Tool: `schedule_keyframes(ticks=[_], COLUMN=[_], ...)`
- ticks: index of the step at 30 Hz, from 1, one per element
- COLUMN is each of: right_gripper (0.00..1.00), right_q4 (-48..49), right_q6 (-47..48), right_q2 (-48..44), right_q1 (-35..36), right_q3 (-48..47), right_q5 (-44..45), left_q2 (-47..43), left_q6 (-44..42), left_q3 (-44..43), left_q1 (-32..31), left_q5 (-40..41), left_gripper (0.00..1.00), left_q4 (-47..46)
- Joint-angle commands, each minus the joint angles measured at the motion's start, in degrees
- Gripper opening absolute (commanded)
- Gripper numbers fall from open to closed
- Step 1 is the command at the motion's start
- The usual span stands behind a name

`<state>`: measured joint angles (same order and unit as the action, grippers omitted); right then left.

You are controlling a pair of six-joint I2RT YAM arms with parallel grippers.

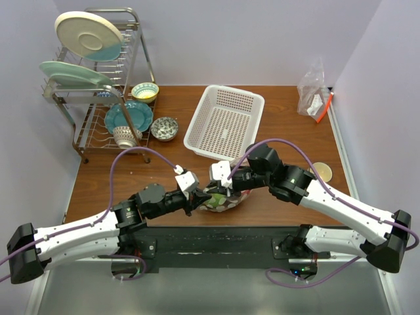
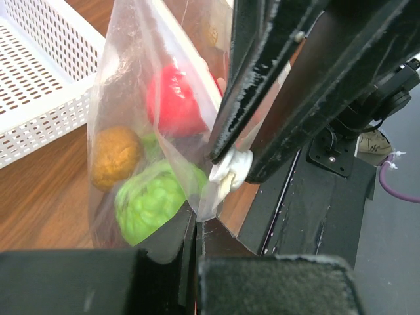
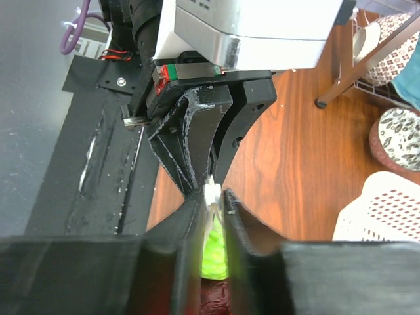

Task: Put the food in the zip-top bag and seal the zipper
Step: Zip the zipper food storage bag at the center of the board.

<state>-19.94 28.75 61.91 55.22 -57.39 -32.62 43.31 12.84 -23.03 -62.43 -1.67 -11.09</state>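
Observation:
I have only the bag's clear corner below the white slider pinched in my left gripper, so it should grab the zipper's end (image 2: 226,186) before my right gripper pulls the slider.
The zip-top bag (image 1: 221,197) stands near the table's front edge, held between both grippers. Through its clear wall (image 2: 125,79) I see the food inside: a red apple (image 2: 172,98), a small orange (image 2: 115,156) and a green ball (image 2: 151,200). My left gripper (image 2: 195,226) is shut on the bag's clear corner, below the white slider. My right gripper (image 3: 213,203) is shut on the pale zipper (image 3: 211,195) at the bag's end, close against the left gripper; green food (image 3: 213,252) shows between its fingers. The right fingers (image 2: 275,79) pinch the white slider at the zipper's end (image 2: 230,172).
A white basket (image 1: 225,121) lies just behind the bag. A dish rack (image 1: 98,85) with plates and bowls stands at the back left. Another clear bag with a red-orange strip (image 1: 314,92) sits at the back right. A small round disc (image 1: 321,172) lies to the right.

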Motion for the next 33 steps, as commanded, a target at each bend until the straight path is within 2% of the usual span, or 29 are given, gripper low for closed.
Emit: schedule_keyframes(ticks=[1, 3, 6, 7, 8, 9, 11, 13, 20, 25, 28, 31, 32, 33], right_gripper=[0.05, 0.0, 0.0, 0.0, 0.0, 0.0, 0.0, 0.0, 0.0, 0.0, 0.0, 0.0, 0.0, 0.0], right_q4=[0.3, 0.0, 0.1, 0.4, 0.7, 1.4, 2.3, 3.6, 3.9, 3.2, 3.4, 3.5, 3.4, 3.3], right_q6=[-0.3, -0.4, -1.1, -1.3, -1.7, -2.4, -3.1, -4.0, -4.1, -3.7, -3.7, -3.9, -3.9, -3.9], right_q2=[-0.9, -1.0, -1.2, -1.3, -1.4, -1.6, -2.0, -2.2, -2.2, -2.2, -2.3, -2.1, -2.1, -2.1], right_q1=[0.2, 0.1, 0.2, 0.2, 0.2, 0.2, 0.1, 0.1, 0.2, 0.2, 0.1, 0.1, 0.1, 0.1], right_q3=[-2.3, -2.3, -2.4, -2.3, -2.2, -2.1, -1.9, -1.7, -1.7, -1.6, -1.3, -1.2, -1.2, -1.2], right_q5=[-0.3, -0.2, 0.5, 0.8, 1.0, 1.1, 1.1, 1.0, 0.5, 0.8, 1.2, 1.6, 1.7, 1.7], left_q2=[-0.1, -0.2, -0.6, -0.8, -0.9, -0.9, -0.9, -1.0, -1.5, -2.4, -2.5, -2.6, -2.6, -2.6], left_q6=[-0.9, -0.8, -0.8, -0.8, -0.8, -0.6, -0.4, -0.5, -1.5, -1.5, -1.6, -2.0, -2.0, -2.2], left_q3=[-2.9, -3.3, -3.8, -4.1, -4.2, -4.3, -4.5, -4.4, -5.4, -5.7, -5.9, -5.8, -5.8, -6.0], left_q1=[-0.3, -0.3, -0.3, -0.3, -0.3, -0.3, -0.3, -0.3, -0.3, -0.3, -0.3, -0.3, -0.3, -0.3], left_q5=[0.9, 0.9, 1.0, 0.9, 0.7, 0.6, 0.5, -0.3, -1.4, -3.2, -4.0, -5.1, -5.4, -5.6], left_gripper=[0.0, 0.0, 0.0, 0.03, 0.15, 0.34, 0.43, 0.45, 0.32, 0.31, 0.26, 0.16, 0.05, 0.01], left_q4=[-1.5, -1.1, -0.6, -0.3, -0.1, 0.2, 0.2, -0.3, -1.3, -1.7, -1.7, -1.7, -1.8, -1.8])
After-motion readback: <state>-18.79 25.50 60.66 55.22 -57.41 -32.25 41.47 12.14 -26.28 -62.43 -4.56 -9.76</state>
